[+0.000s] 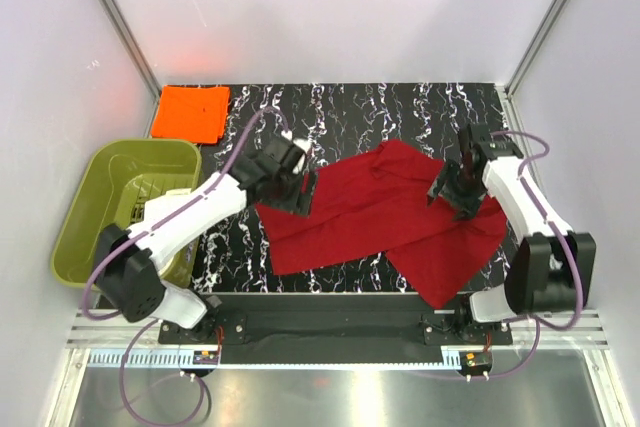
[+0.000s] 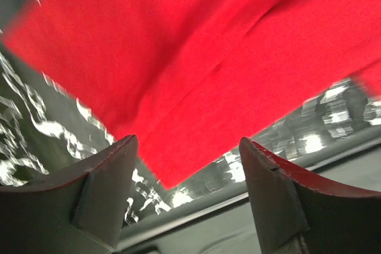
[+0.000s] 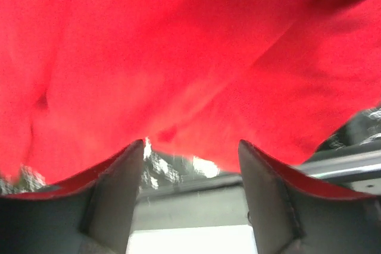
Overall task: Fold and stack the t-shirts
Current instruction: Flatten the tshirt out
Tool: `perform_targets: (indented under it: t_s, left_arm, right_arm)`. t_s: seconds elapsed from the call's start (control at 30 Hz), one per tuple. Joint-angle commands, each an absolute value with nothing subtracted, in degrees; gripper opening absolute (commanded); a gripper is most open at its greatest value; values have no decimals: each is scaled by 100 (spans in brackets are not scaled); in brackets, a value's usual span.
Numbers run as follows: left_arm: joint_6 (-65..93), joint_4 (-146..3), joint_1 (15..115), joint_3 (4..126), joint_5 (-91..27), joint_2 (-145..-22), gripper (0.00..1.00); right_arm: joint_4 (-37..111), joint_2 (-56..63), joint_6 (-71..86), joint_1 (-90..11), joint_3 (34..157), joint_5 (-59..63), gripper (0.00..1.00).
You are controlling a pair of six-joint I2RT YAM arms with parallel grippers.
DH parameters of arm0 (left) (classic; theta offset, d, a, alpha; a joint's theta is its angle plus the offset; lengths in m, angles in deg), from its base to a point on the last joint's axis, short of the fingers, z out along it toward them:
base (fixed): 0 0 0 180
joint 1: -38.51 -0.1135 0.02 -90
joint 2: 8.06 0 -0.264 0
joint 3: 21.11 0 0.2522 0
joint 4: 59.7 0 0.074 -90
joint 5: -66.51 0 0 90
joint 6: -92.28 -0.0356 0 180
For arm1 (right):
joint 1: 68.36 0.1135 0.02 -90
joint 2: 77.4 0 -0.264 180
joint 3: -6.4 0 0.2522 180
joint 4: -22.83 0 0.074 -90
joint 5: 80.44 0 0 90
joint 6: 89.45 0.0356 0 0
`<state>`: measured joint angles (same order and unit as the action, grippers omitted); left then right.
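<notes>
The red t-shirt's near flap sticks out crooked from its body, so next my right gripper moves closer and grabs the flap's inner edge (image 1: pixel 398 261) next to the flap's bend.
The dark red t-shirt (image 1: pixel 385 217) lies spread and partly folded over on the black marbled table (image 1: pixel 400 112). A folded orange t-shirt (image 1: pixel 190 112) rests at the table's back left corner. My left gripper (image 1: pixel 298 190) hovers over the red shirt's left edge, jaws open with nothing between them. In the left wrist view the red cloth (image 2: pixel 196 46) lies beyond the open fingers (image 2: pixel 110 188). My right gripper (image 1: pixel 452 192) stands open over the shirt's right part. The right wrist view is filled with red cloth (image 3: pixel 178 52) past its empty fingers (image 3: pixel 116 188).
An olive-green plastic tub (image 1: pixel 125 202) stands off the table's left side beside my left arm. White walls with metal rails close in the back and sides. A metal rail (image 1: pixel 330 332) carrying the arm bases runs along the near edge.
</notes>
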<state>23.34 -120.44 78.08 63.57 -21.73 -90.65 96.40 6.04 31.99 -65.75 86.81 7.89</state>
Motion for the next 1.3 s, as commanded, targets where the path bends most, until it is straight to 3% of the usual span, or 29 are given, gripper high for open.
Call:
perform_targets:
  t_s: [0.0, 0.07, 0.1, 0.2, 0.27, 0.3, 0.33, 0.4, 0.43, 0.6, 0.8, 0.83, 0.87, 0.9, 1.0, 1.07, 1.17, 1.2, 1.27]
  left_arm:
    - [2584, -11583, 7709, 5534, -1988, -9252, 71]
    - [2549, -11477, 7709, 5479, -1901, -9401, 70]
    - [2549, -11459, 7709, 5488, -1865, -9480, 70]
    - [2496, -11362, 7709, 5593, -1865, -9875, 71]
    - [2479, -11389, 7709, 5698, -1856, -10218, 62]
    - [2452, -11397, 7709, 5768, -1822, -10332, 54]
    - [2443, -11441, 7709, 5821, -1752, -10499, 25]
    - [2443, -11511, 7709, 5953, -1584, -10562, 2]
    - [2478, -11633, 7709, 5988, -1497, -10484, 0]
    - [2654, -12153, 7709, 6541, -1294, -9624, 0]
    - [2559, -12357, 7709, 7044, -1361, -9296, 2]
    - [2514, -12321, 7709, 6991, -1451, -9462, 31]
    - [2522, -12294, 7709, 6930, -1522, -9550, 45]
    - [2531, -12224, 7718, 6703, -1722, -9629, 54]
    - [2549, -11636, 7744, 6097, -1926, -9718, 65]
    - [2496, -11233, 7744, 5910, -1927, -9876, 82]
    - [2312, -10809, 7744, 5734, -1927, -10288, 81]
    - [2285, -10722, 7744, 5717, -1935, -10394, 68]
    - [2241, -10624, 7744, 5751, -1953, -10684, 54]
  right_arm:
    - [9276, -152, 3157, -6344, 7933, -588, 64]
    - [9179, -330, 3192, -6239, 7425, -932, 51]
    - [9152, -461, 3192, -6212, 7282, -994, 49]
    - [9064, -637, 3166, -6168, 6834, -1118, 48]
    - [8985, -708, 3192, -6168, 6597, -1118, 48]
    - [8976, -708, 3244, -6151, 6552, -1126, 48]
    - [8889, -691, 3341, -6125, 6490, -1118, 46]
    - [8888, -551, 3464, -6107, 6455, -996, 40]
    - [8879, -489, 3578, -6107, 6446, -960, 39]
    - [8590, -165, 3851, -6107, 6385, -837, 30]
    - [8423, 442, 3913, -6107, 6463, -766, 27]
    - [8422, 434, 3913, -6107, 6472, -775, 27]
    - [8387, 408, 3939, -6107, 6481, -784, 28]
    - [8378, 347, 3939, -6107, 6498, -801, 29]
    - [8405, 294, 3948, -6107, 6560, -801, 31]
    - [8379, 294, 3931, -6107, 6560, -828, 31]
    - [8194, 302, 3983, -6115, 6490, -959, 31]
    - [8133, 328, 4009, -6107, 6464, -1012, 31]
    - [8062, 364, 4036, -6107, 6428, -1074, 32]
